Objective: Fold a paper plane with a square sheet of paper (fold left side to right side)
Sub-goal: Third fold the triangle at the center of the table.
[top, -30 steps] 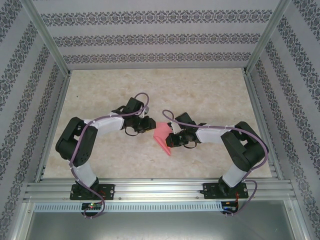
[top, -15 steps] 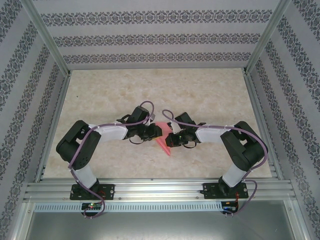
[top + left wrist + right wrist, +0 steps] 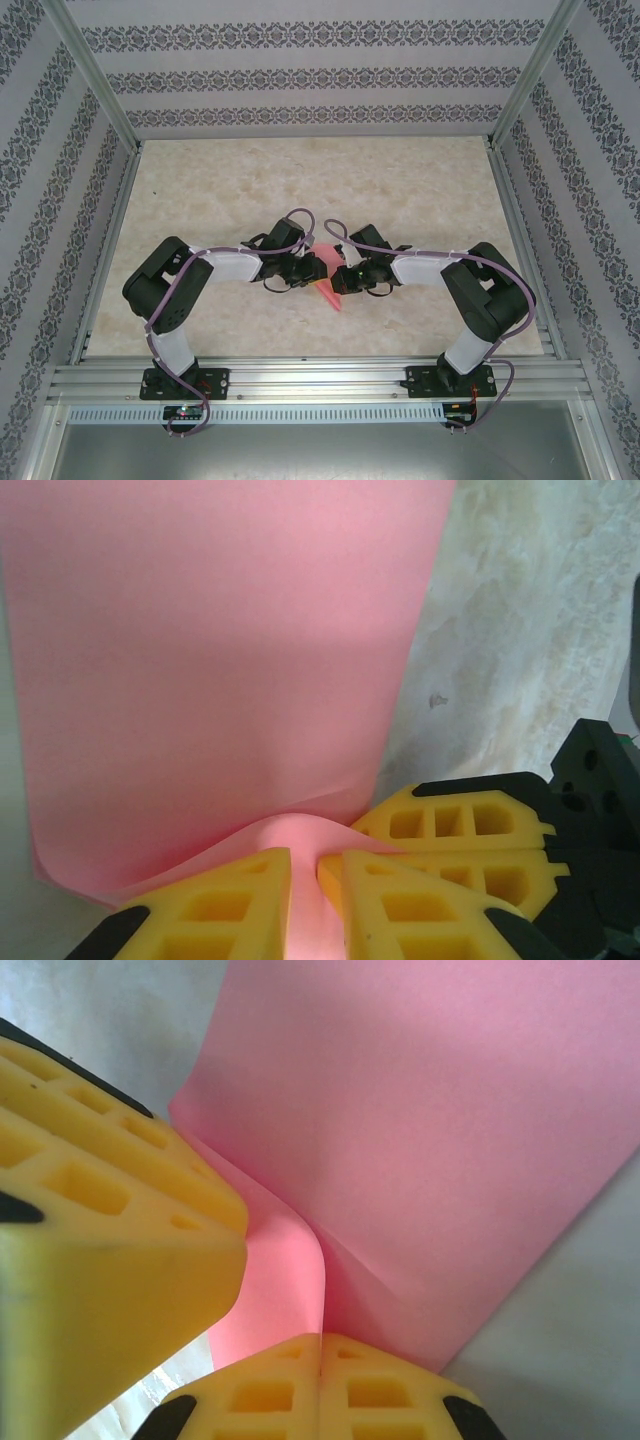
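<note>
The paper's raised flap is pinched by my right gripper close beside my left gripper, leaving the paper's pointed tip loose, so next my right gripper opens and pinches the paper's near tip (image 3: 337, 305).
The square sheet of paper (image 3: 329, 293) is a folded salmon-red pointed shape lying mid-table between both grippers. In the left wrist view the sheet of paper (image 3: 220, 660) lies broad and flat and bulges into a hump between my left gripper's (image 3: 305, 880) yellow fingers, which stand narrowly apart around it. Just right of them lies a finger of the right gripper (image 3: 450, 825). My right gripper (image 3: 320, 1360) is shut on a raised flap of the paper (image 3: 430, 1130), and a left finger (image 3: 100, 1210) looms close beside it. From above, the left gripper (image 3: 312, 268) and right gripper (image 3: 338, 280) nearly touch.
The beige marbled table top (image 3: 300, 180) stretches behind the grippers. Patterned walls and metal frame posts (image 3: 100, 90) enclose it on three sides, and a metal rail (image 3: 320, 380) runs along the near edge by the arm bases.
My left arm has swung right, over the paper and up against the right gripper. Its jaws have narrowed a little. The right arm has stayed still.
</note>
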Tool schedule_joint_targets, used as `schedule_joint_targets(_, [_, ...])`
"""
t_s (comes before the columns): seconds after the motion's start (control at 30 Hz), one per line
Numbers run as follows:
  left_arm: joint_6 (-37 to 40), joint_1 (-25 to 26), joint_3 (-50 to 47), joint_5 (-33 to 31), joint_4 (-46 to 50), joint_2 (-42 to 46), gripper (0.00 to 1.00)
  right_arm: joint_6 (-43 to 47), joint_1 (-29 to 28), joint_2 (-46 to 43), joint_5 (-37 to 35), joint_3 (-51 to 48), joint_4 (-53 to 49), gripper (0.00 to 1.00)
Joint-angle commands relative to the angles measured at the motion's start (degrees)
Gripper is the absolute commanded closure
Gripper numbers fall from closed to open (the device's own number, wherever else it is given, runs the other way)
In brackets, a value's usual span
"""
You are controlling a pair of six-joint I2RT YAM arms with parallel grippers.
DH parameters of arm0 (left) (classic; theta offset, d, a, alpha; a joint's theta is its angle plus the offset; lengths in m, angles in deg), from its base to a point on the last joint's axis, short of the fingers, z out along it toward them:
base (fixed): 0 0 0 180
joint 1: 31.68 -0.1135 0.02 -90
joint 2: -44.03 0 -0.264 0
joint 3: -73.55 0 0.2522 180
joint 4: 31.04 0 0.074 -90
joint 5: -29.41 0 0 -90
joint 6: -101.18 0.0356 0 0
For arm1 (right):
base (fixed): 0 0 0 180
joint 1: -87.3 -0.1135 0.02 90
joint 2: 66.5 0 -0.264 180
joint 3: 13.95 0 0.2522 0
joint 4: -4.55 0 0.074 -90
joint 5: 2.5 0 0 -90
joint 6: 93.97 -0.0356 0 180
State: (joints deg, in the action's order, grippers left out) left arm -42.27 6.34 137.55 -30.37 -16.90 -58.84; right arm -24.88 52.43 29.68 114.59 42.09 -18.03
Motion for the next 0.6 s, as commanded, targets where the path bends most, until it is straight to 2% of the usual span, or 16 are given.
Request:
schedule_joint_targets(0.0, [1.02,0.48,-1.16,-1.51,1.33,0.04,0.79,1.75,-0.95,3.3,-4.68,-1.13,-3.84,0.97])
schedule_joint_targets(0.43, [2.56,0.46,-2.05,-3.79,3.77,-0.81,0.79,1.75,-1.07,3.15,-4.34,-0.55,-4.19,0.95])
schedule_joint_targets(0.5, [2.65,0.55,-2.3,-3.84,3.65,-1.13,0.8,1.38,-1.02,2.04,-3.98,-0.45,-4.11,0.93])
schedule_joint_targets(0.57, [2.65,0.5,-2.85,-4.14,3.61,-1.5,0.8,0.81,-1.07,-0.16,-3.82,-0.02,-4.52,0.85])
